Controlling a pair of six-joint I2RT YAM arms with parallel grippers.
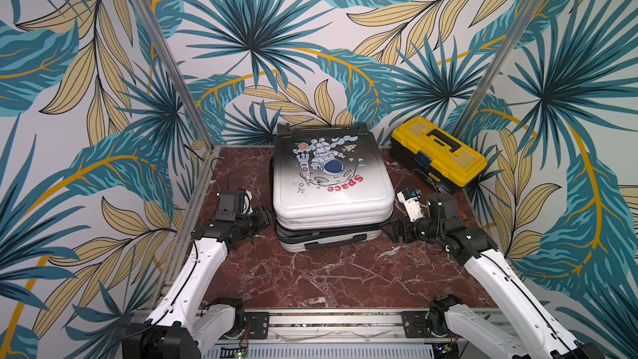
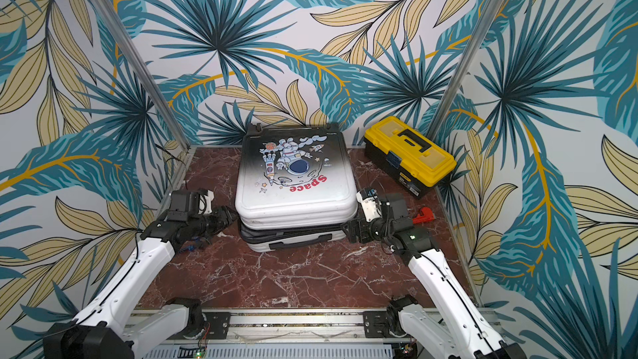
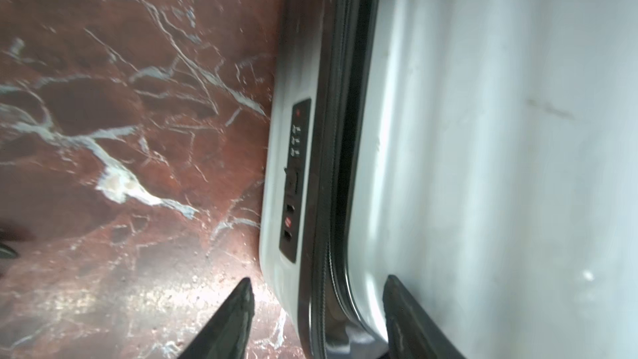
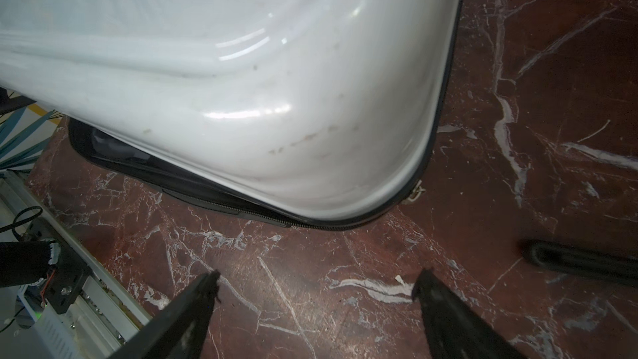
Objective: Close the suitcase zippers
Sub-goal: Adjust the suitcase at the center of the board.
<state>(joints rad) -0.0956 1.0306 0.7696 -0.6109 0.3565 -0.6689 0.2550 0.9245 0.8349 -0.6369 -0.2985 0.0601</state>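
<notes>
Next, my right gripper will grab the small silvery zipper pull (image 1: 391,221) (image 4: 415,193) at the suitcase's near corner, on the side towards the yellow-and-black toolbox.
The suitcase (image 1: 331,181) (image 2: 293,198) lies flat in the middle of the marble table, astronaut side up. Its upper shell (image 4: 241,81) sits a little askew over the lower one, with a dark gap along the near edge. The black zipper track (image 3: 326,271) (image 4: 321,225) follows the seam, and a small silvery pull (image 4: 416,191) shows at the near right corner. My left gripper (image 1: 267,219) (image 3: 317,281) is open at the near left corner, its jaws either side of the seam. My right gripper (image 1: 388,229) (image 4: 318,274) is open over bare table just short of the near right corner.
A combination lock panel (image 3: 295,181) sits in the lower shell's left side. A yellow-and-black toolbox (image 1: 438,155) stands at the back right. A small red object (image 2: 423,215) lies behind my right arm. Patterned walls close in three sides; a metal rail (image 1: 331,322) runs along the front.
</notes>
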